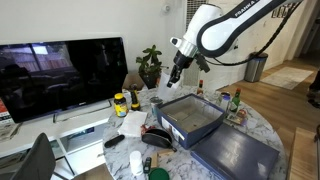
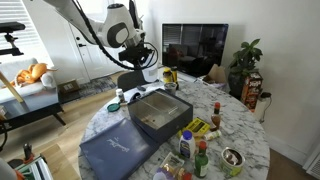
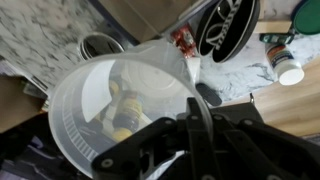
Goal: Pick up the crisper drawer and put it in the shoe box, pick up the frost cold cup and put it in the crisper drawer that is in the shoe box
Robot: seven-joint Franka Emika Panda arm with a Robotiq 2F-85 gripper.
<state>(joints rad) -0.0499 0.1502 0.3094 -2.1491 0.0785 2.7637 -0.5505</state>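
Note:
Next, my gripper releases the frost cold cup around the middle of the crisper drawer (image 1: pixel 187 115) inside the blue-grey shoe box.
In the wrist view my gripper (image 3: pixel 190 120) is shut on the rim of the frost cold cup (image 3: pixel 105 95), a whitish see-through cup held upright. In both exterior views the gripper (image 1: pixel 177 76) (image 2: pixel 149 68) hangs above the table, just beyond the far end of the shoe box (image 1: pixel 186 131) (image 2: pixel 148 126), a blue-grey bin. The crisper drawer (image 1: pixel 192 112) (image 2: pixel 160 110) seems to lie inside the bin as a pale clear lining; its walls are hard to tell from the bin's. The cup shows in the first exterior view, hanging from the gripper fingers, but is too small to make out in the second.
A flat blue-grey lid (image 1: pixel 242 156) (image 2: pixel 118 150) lies beside the bin. Bottles, cans and packets crowd the marble table around it (image 2: pixel 195 150). A black round tin (image 3: pixel 225 25) and a white bottle (image 3: pixel 285 62) lie below the gripper. A television (image 1: pixel 60 75) and a plant (image 1: pixel 150 65) stand behind.

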